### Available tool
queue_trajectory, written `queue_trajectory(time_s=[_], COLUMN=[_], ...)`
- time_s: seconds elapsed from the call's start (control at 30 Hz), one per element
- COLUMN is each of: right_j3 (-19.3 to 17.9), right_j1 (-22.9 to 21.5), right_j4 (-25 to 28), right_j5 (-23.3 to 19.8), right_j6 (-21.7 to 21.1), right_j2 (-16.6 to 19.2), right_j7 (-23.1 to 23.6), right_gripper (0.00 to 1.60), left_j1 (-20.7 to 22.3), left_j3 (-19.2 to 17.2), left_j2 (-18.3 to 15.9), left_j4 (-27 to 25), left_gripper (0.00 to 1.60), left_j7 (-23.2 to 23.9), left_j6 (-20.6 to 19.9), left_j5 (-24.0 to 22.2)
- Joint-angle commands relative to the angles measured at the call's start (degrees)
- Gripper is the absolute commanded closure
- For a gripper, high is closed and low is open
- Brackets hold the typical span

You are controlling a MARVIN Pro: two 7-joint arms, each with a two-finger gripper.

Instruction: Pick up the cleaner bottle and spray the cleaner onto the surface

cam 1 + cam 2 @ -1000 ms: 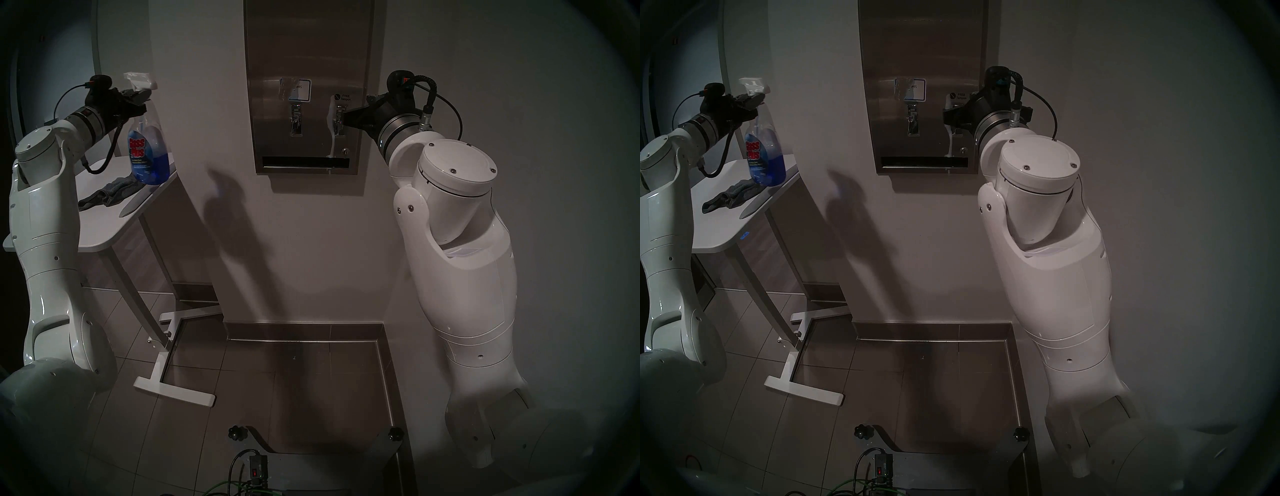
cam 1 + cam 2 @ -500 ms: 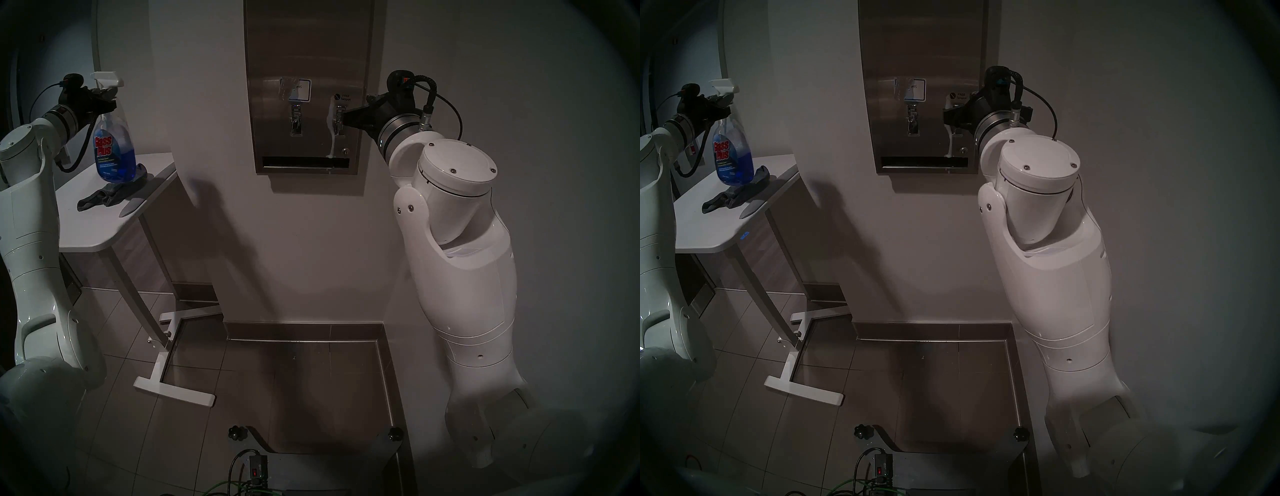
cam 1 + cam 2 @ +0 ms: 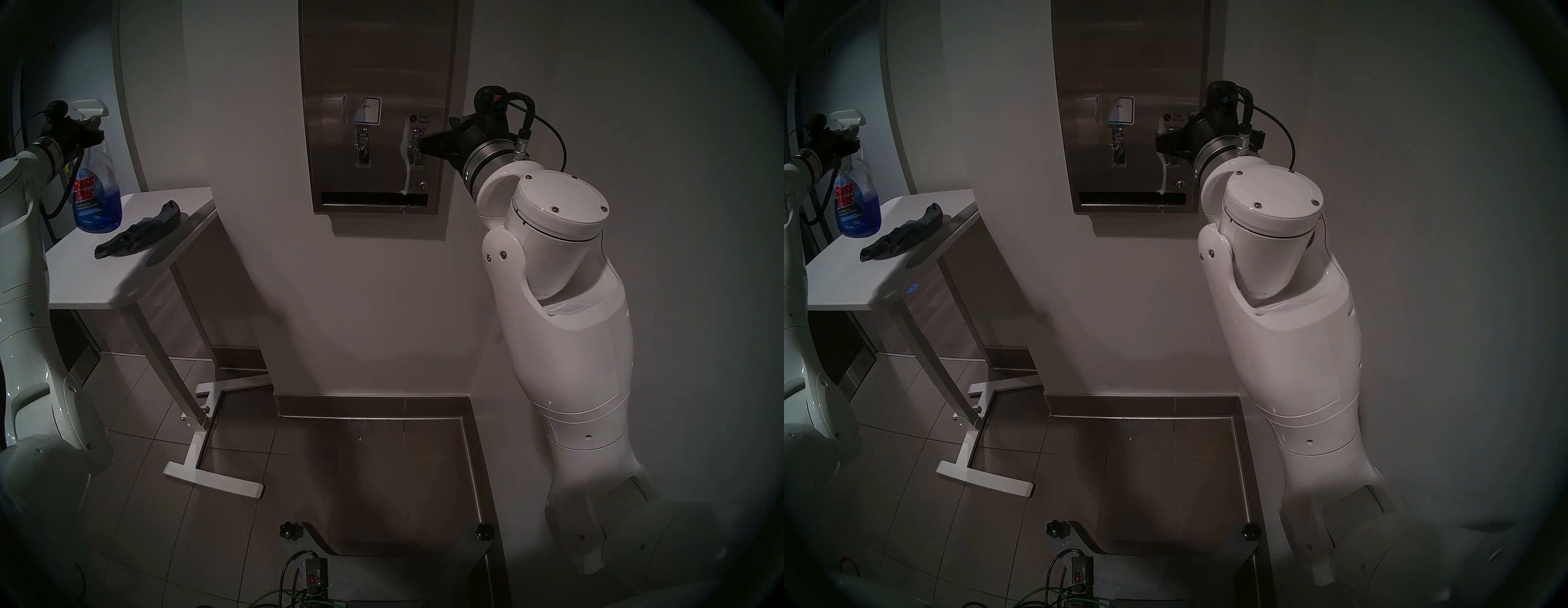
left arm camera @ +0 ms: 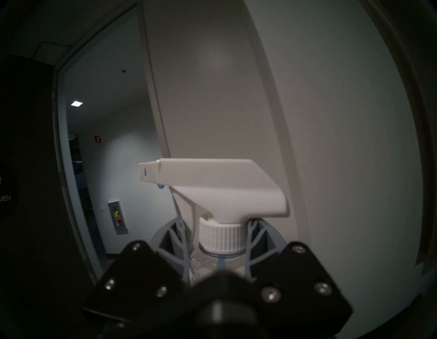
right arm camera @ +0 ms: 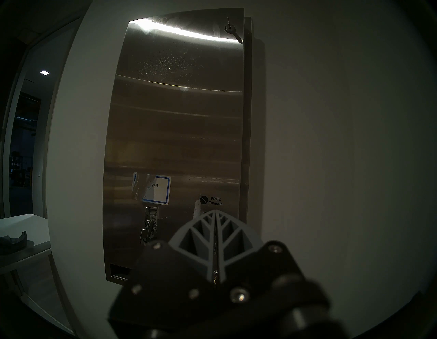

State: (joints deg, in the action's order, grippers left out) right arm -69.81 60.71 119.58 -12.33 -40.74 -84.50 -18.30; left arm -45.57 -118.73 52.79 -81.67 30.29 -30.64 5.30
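Observation:
Next, I release the cleaner bottle from my left gripper on the white table [image 3: 83, 265] beside the dark grey cloth's near end. The bottle now hangs over the table's far corner.
The cleaner bottle [image 3: 96, 191] [image 3: 857, 199], clear with blue liquid and a white trigger head [image 4: 212, 187], hangs upright at the far left. My left gripper [image 3: 91, 131] [image 3: 847, 142] [image 4: 217, 227] is shut on its neck, under the white cap. Its base is over the table's far left corner; I cannot tell whether it touches. The surface, a tall steel dispenser panel [image 3: 377, 63] [image 3: 1129, 55] [image 5: 179, 118], carries a whitish foamy drip of cleaner [image 3: 407, 170] [image 5: 196, 208] by its right lever. My right gripper [image 3: 422, 144] [image 3: 1159, 144] [image 5: 215, 213] is shut and empty, its tip in front of that lever, well short of the panel.
A dark grey cloth [image 3: 138, 231] [image 3: 903, 235] lies crumpled on the white table [image 3: 106, 276] right of the bottle. The table's white foot [image 3: 212, 479] reaches out over the tiled floor. An open doorway [image 4: 106, 142] lies behind the bottle, and white wall surrounds the panel.
My left arm has carried the bottle leftward and a little down, away from the panel, uncovering the cloth. The right arm has not moved.

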Motion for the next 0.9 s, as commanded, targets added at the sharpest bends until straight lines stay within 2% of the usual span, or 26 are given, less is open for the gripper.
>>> queue_trajectory(time_s=[0.0,0.2,0.57,0.87], right_j3=[-0.07,-0.04,-0.02,-0.04], right_j1=[-1.7,-1.73,-1.73,-1.71], right_j4=[1.5,1.52,1.51,1.51], right_j5=[0.44,0.54,0.71,0.78], right_j6=[0.77,0.86,1.03,1.05], right_j2=[-0.06,-0.02,0.01,-0.02], right_j7=[0.04,0.09,0.19,0.25], right_gripper=[1.6,1.6,1.6,1.6], left_j1=[3.81,3.27,-0.93,-2.77], left_j3=[-2.54,-3.31,-4.86,-6.46], left_j2=[-3.89,-3.99,-2.99,-3.07], left_j4=[0.32,2.46,4.69,6.53], left_gripper=[1.6,1.6,1.6,1.6], left_j7=[-1.55,-2.08,-0.89,-0.47], left_j6=[0.72,0.49,0.88,1.71], left_j5=[0.62,1.36,1.87,2.06])
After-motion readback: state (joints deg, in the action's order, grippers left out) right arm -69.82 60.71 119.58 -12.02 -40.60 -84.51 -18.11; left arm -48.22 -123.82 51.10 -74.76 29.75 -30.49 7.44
